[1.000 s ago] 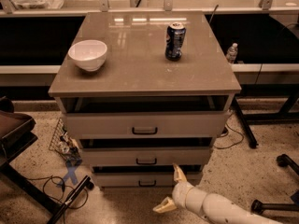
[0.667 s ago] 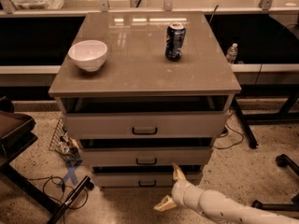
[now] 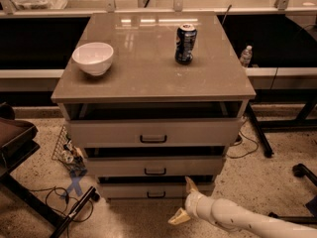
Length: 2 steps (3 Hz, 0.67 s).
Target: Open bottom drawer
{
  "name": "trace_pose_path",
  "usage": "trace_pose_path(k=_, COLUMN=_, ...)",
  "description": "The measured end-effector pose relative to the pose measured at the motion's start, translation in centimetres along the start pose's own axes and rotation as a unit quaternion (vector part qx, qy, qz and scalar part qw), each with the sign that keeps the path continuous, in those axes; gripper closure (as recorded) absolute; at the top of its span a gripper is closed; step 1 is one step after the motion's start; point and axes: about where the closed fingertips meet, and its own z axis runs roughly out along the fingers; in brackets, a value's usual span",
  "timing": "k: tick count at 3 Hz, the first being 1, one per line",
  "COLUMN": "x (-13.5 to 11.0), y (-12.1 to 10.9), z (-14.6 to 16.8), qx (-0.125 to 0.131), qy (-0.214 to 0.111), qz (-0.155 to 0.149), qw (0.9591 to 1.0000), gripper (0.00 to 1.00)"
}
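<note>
The robot's gripper needs to next move to the bottom drawer's top edge (image 3: 178, 185) and close there, between the small dark handle and the drawer's end nearest the gripper.
The bottom drawer (image 3: 133, 190) is the lowest of three pale grey-beige fronts in the cabinet, with a small dark handle (image 3: 156, 194). It sits nearly flush under the middle drawer (image 3: 124, 166), with a dark gap above it. My gripper (image 3: 184, 200) is at the lower middle, in front of the bottom drawer's right part and just right of its handle. Its two pale fingers are spread apart, one pointing up at the drawer front, one down to the left. It holds nothing.
The top drawer (image 3: 119, 132) stands out a little under the cabinet top (image 3: 148, 68), which bears a white bowl (image 3: 93, 58) and a blue can (image 3: 185, 43). A dark chair (image 3: 15, 138) and cables lie left on the floor. A chair base (image 3: 302, 172) is right.
The gripper and arm have shifted down and slightly right, away from the bottom drawer's handle. The drawers have not moved.
</note>
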Motion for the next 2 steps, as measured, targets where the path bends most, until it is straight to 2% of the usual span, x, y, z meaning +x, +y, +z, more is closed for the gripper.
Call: trace_pose_path(k=2, x=5.0, y=0.1, z=3.1, qx=-0.019, qy=0.013, qz=0.014, qw=0.9996, gripper=0.00)
